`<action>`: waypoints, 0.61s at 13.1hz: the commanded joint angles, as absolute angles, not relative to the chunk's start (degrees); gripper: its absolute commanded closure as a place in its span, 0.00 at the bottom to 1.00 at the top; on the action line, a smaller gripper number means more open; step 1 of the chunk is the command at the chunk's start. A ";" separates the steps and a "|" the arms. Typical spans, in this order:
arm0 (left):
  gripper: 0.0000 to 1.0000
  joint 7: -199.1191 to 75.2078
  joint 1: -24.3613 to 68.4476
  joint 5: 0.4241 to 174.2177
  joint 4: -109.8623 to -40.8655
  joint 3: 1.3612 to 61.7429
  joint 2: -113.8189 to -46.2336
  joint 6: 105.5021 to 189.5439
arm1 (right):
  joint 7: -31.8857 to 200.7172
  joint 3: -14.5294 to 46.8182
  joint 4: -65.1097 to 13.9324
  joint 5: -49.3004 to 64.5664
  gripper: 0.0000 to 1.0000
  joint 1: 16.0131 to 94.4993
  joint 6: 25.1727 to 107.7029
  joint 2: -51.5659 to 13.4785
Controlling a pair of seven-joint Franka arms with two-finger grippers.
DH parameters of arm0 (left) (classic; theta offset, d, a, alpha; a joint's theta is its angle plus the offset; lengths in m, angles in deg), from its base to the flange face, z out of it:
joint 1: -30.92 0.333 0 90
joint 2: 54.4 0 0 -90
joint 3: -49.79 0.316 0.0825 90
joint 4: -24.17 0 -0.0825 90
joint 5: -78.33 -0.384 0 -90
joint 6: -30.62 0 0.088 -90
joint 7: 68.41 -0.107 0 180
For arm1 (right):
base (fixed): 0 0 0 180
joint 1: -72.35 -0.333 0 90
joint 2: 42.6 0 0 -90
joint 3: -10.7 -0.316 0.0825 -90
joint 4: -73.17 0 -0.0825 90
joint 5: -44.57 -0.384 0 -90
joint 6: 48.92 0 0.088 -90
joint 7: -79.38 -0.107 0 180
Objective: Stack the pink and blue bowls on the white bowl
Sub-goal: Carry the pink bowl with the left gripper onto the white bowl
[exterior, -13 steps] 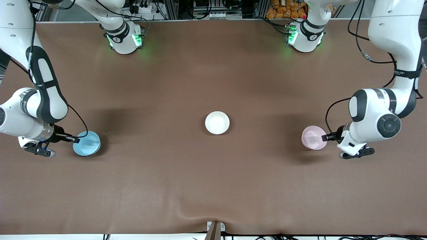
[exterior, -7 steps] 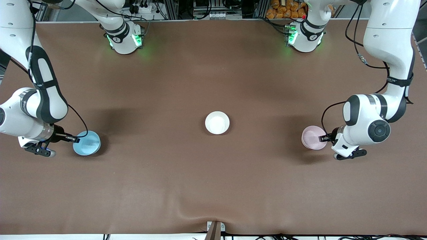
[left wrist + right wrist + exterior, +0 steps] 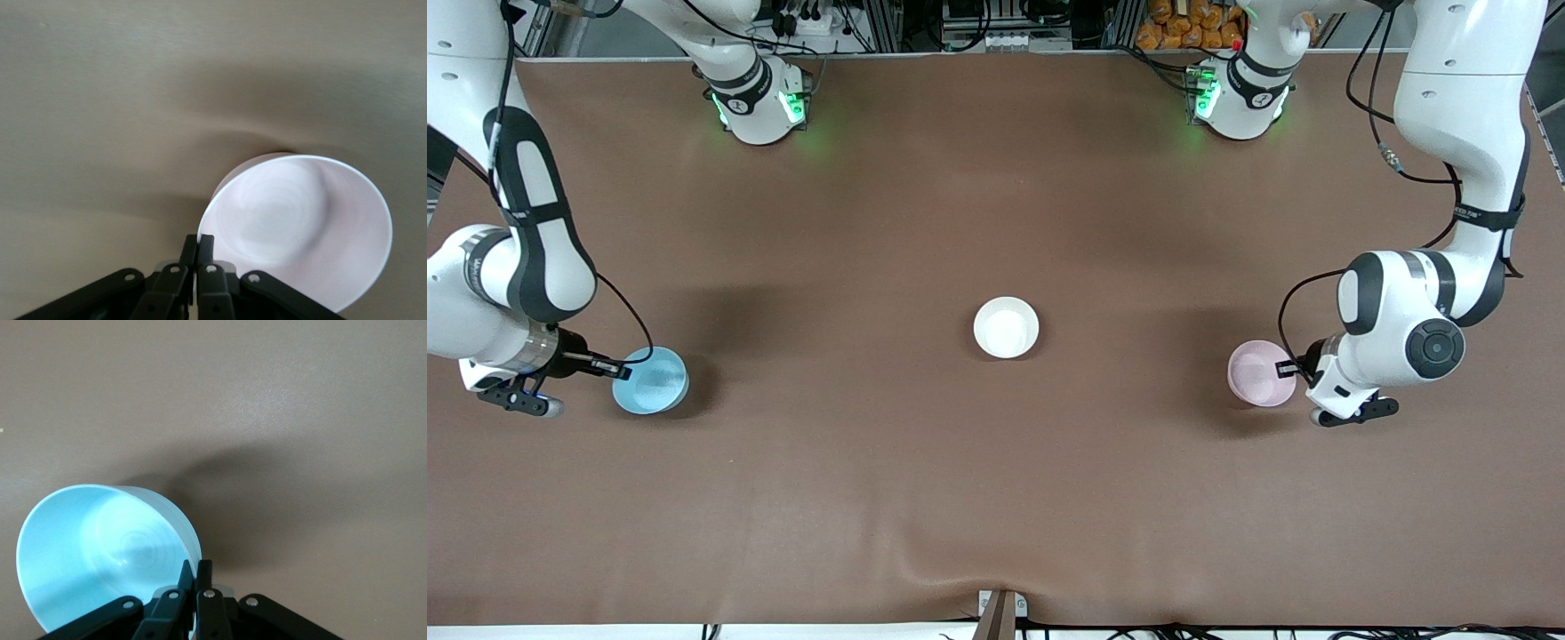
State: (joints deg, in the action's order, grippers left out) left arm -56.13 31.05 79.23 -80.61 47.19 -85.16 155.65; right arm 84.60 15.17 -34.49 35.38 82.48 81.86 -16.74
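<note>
Next, the left gripper releases the pale pink bowl inside the white bowl in the middle of the table [image 3: 1008, 326].
The light blue bowl [image 3: 649, 380] is near the right arm's end of the table. My right gripper [image 3: 618, 371] is shut on its rim. In the right wrist view the blue bowl [image 3: 100, 553] is tilted, with its rim pinched between the fingers [image 3: 189, 577]. The pale pink bowl [image 3: 1261, 373] is near the left arm's end. My left gripper [image 3: 1288, 369] is shut on its rim. In the left wrist view the pink bowl [image 3: 307, 227] is also tilted. I cannot tell whether either bowl touches the table. The white bowl [image 3: 1006, 327] stands alone mid-table.
The brown table cover [image 3: 996, 498] is bare between the white bowl and each coloured bowl. A small bracket [image 3: 1000, 609] sits at the table edge nearest the front camera. The arm bases [image 3: 758, 102] stand along the edge farthest from it.
My right gripper has risen slightly, still holding the blue bowl. My left gripper has come down a little and closed on the pink bowl.
</note>
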 commanded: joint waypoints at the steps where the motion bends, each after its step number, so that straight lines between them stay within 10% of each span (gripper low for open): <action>1: 1.00 -57.60 32.15 85.25 -85.94 43.04 -78.77 155.26 | 85.62 14.21 -35.11 34.72 1.00 83.61 80.46 -19.04; 8: 1.00 -35.13 29.00 87.64 -80.70 24.49 -76.28 152.00 | 85.62 14.12 -34.32 34.72 1.00 83.60 77.30 -20.97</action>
